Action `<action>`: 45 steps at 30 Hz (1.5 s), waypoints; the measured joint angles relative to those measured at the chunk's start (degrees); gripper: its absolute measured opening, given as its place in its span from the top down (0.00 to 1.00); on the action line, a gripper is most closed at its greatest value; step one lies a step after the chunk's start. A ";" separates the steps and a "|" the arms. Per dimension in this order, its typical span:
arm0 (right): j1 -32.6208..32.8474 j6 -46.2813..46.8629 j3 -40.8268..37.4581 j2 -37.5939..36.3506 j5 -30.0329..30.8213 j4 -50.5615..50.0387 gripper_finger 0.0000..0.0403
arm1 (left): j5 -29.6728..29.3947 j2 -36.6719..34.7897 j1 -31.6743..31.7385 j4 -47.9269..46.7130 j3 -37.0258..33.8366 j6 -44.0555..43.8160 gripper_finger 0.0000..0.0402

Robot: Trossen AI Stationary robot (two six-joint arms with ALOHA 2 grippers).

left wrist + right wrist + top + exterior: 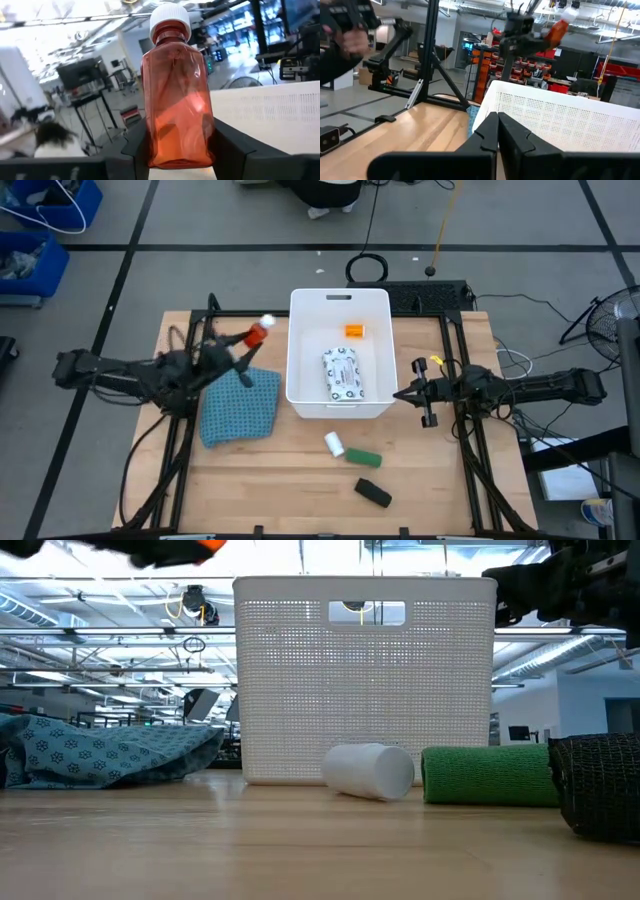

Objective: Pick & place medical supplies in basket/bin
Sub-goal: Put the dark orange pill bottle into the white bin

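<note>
My left gripper should set the red bottle down against the far end of the white printed packet [331, 344].
My left gripper [245, 340] is raised above the table, just left of the white bin [300, 355], and is shut on the red bottle [258, 332] with a white cap. The bin holds the orange see-through pill bottle [354, 331] and the white printed packet [342, 373]. Near the bin's near wall, the white roll [334, 444], green roll [365, 458] and black roll [374, 493] lie on the table. My right gripper [400, 393] is shut and hovers just right of the bin, touching nothing. My left gripper pinches the red bottle's lower body [175, 145], near its base, between the two fingers [137, 147]. The fingers reach level from the table's left. The bottle is lifted clear of the table, and its white cap [170, 20] points away from the gripper toward the bin.
A blue-teal cloth [240, 405] lies crumpled on the table under and near my left gripper. Blue crates [40, 230] stand on the floor beyond the table's far left corner. Bare wood lies along the near edge and right of the small items.
</note>
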 joint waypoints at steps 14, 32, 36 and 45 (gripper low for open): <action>0.00 -1.57 0.00 0.00 -0.01 0.06 1.00 | 30.82 37.40 17.83 -34.48 42.76 -7.23 0.59; 0.00 -0.84 0.00 0.02 0.03 -0.26 1.00 | 45.84 62.27 28.74 -47.67 56.17 -15.46 0.57; 0.00 -0.88 0.00 0.02 0.01 -0.31 1.00 | 47.43 64.67 29.98 -48.87 56.21 -17.86 0.61; -0.02 -1.12 -0.05 0.02 0.02 -0.29 1.00 | 47.66 69.36 29.62 -50.10 56.24 -17.54 0.57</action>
